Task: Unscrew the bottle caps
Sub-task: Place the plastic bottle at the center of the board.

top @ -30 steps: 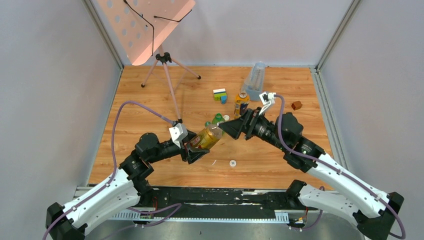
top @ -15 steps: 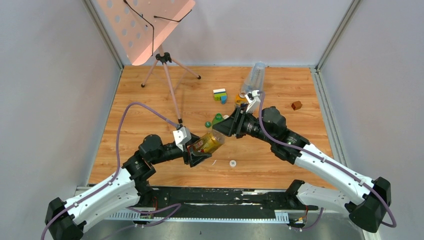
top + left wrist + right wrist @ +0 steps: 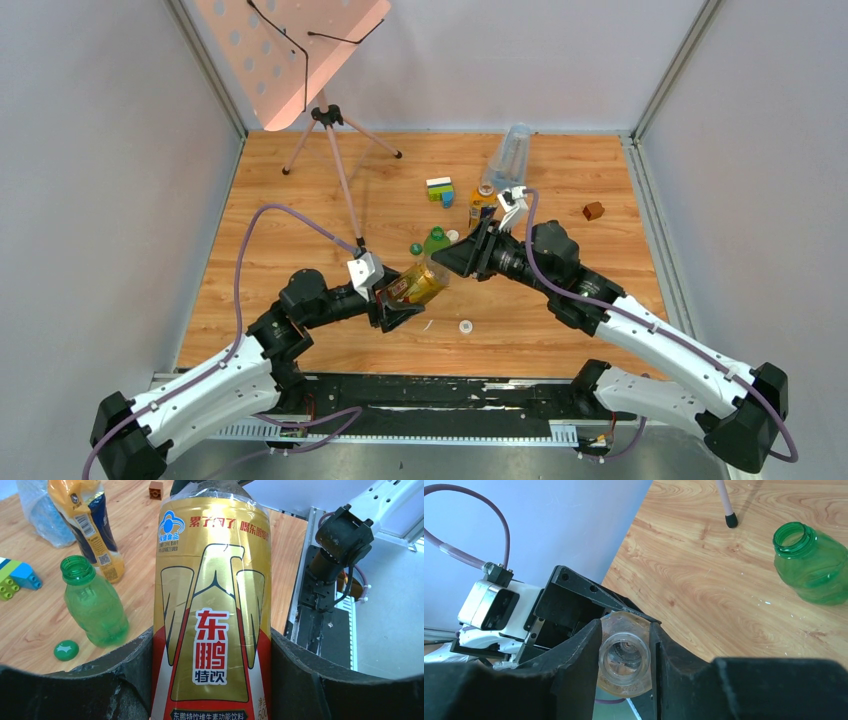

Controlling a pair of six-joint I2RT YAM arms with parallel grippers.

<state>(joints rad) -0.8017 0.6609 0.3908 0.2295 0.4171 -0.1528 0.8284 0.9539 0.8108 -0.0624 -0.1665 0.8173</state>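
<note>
I can see the amber bottle slanting in my left gripper with its opening open, so I need to grasp the neck (image 3: 625, 679) with my right gripper and set the bottle upright.
An amber bottle with a red and gold label (image 3: 418, 283) (image 3: 215, 605) is held off the table, my left gripper (image 3: 396, 299) (image 3: 212, 647) shut on its body. My right gripper (image 3: 452, 258) (image 3: 625, 640) meets it from the right. Both its jaws touch the neck (image 3: 625, 655), whose mouth shows open with no cap on it. The green bottle (image 3: 436, 238) (image 3: 811, 565) stands uncapped behind, its green cap (image 3: 415, 248) (image 3: 66, 650) beside it. A white cap (image 3: 465, 326) lies on the wood near the front. The yellow-label amber bottle (image 3: 481, 203) (image 3: 90, 525) stands further back.
A tripod stand with a pink perforated board (image 3: 330, 150) takes up the back left, one foot (image 3: 731, 520) near the green bottle. Toy bricks (image 3: 440, 189), a tall clear bluish container (image 3: 510, 160) and a reddish-brown block (image 3: 593, 211) sit at the back.
My right arm has swung left onto the bottle's mouth and its jaws have narrowed around the neck. The left gripper has kept hold of the bottle, shifting it slightly.
</note>
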